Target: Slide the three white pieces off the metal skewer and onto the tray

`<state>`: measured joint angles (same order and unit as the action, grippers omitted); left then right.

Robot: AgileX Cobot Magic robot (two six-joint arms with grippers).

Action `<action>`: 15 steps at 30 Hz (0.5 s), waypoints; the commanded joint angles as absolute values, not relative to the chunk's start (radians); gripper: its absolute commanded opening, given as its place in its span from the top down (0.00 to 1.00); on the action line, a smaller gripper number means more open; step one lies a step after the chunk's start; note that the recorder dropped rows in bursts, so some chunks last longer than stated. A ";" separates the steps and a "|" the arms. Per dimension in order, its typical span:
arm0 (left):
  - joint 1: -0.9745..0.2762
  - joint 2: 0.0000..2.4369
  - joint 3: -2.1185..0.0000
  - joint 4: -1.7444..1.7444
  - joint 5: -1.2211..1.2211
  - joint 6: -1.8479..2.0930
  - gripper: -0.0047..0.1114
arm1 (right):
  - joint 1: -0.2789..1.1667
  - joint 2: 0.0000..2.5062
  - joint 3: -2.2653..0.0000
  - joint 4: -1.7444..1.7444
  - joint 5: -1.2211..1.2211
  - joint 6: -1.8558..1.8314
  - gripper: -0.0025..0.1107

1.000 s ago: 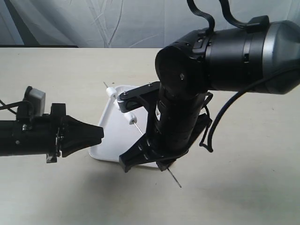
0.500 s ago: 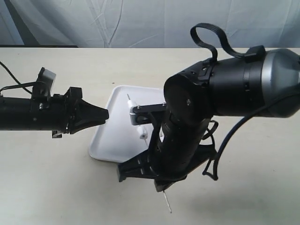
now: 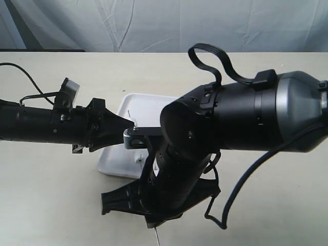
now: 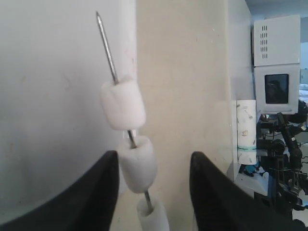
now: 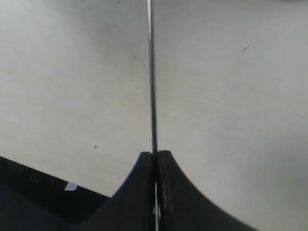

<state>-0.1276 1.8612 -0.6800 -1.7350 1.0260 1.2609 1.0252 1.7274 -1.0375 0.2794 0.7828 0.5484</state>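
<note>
The left gripper's fingers straddle the middle white piece, so it should take the white piece (image 4: 123, 104) near the skewer's tip before the right gripper pulls back.
In the left wrist view the thin metal skewer (image 4: 108, 53) carries three white pieces: one near its tip (image 4: 122, 103), a second (image 4: 138, 161) and a third (image 4: 153, 216) cut off by the frame edge. My left gripper (image 4: 153, 159) is open around them, with the second piece close beside one finger (image 4: 91, 192). The white tray (image 4: 48, 96) lies behind the skewer's tip. My right gripper (image 5: 155, 154) is shut on the skewer (image 5: 151, 72). In the exterior view the left gripper (image 3: 128, 124) reaches over the tray (image 3: 151, 102), and the right arm hides most of the skewer.
The bulky right arm (image 3: 230, 128) with its looping black cable (image 3: 210, 56) covers the tray's near right part. One bare end of the skewer (image 3: 156, 237) pokes out below it over the beige table (image 3: 61, 205). A white box (image 4: 276, 62) stands past the table edge.
My left gripper has moved right, over the tray's edge, and now straddles the pieces. The right arm has swung left and toward the near edge, carrying the skewer with it.
</note>
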 commanded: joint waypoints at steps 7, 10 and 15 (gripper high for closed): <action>-0.134 1.864 -0.706 -1.744 0.989 1.267 0.57 | 1.048 1.718 -1.032 0.293 0.777 0.582 0.98; -0.134 1.864 -0.712 -1.744 0.989 1.267 0.57 | 1.070 1.718 -1.032 0.291 0.771 0.594 0.98; -0.134 1.864 -0.712 -1.744 0.989 1.267 0.57 | 1.089 1.718 -1.032 0.286 0.747 0.614 0.98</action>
